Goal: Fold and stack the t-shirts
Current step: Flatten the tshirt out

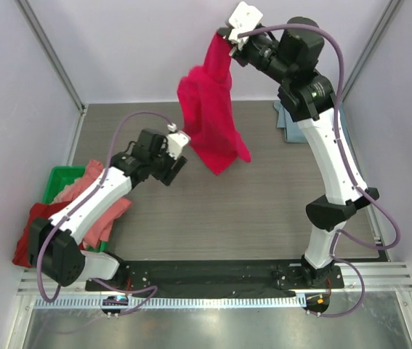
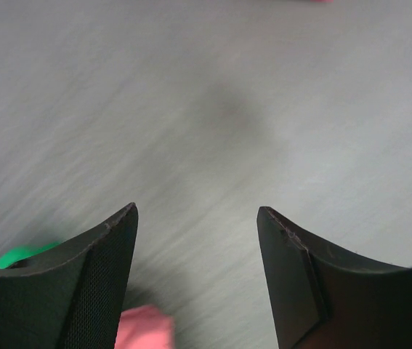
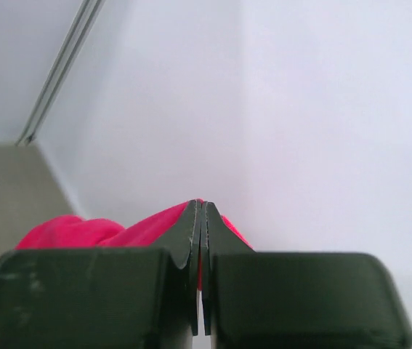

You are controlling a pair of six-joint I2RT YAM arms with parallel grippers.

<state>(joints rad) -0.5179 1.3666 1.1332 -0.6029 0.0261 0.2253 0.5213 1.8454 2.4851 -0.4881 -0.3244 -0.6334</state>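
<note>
Next, I move my left gripper to the crimson-pink t-shirt's lower end [image 1: 216,155], which hangs near the table, and close it there.
My right gripper [image 1: 225,38] is raised high at the back and shut on the top of the crimson-pink t-shirt [image 1: 211,116], which hangs down with its lower end near the table. In the right wrist view the gripper [image 3: 202,205] pinches crimson cloth [image 3: 82,233]. My left gripper [image 1: 179,169] is open and empty, low over the table just left of the hanging shirt; in the left wrist view the gripper [image 2: 197,214] shows bare table between its fingers. The salmon pink t-shirt [image 1: 107,211] and dark red t-shirt [image 1: 30,233] lie at the left. The blue-grey t-shirt [image 1: 287,125] lies at the back right.
A green plastic bin [image 1: 60,182] stands at the left edge under the salmon and dark red shirts. Walls close in at the back and both sides. A metal rail runs along the near edge. A bit of salmon cloth [image 2: 144,329] shows by the left fingers.
</note>
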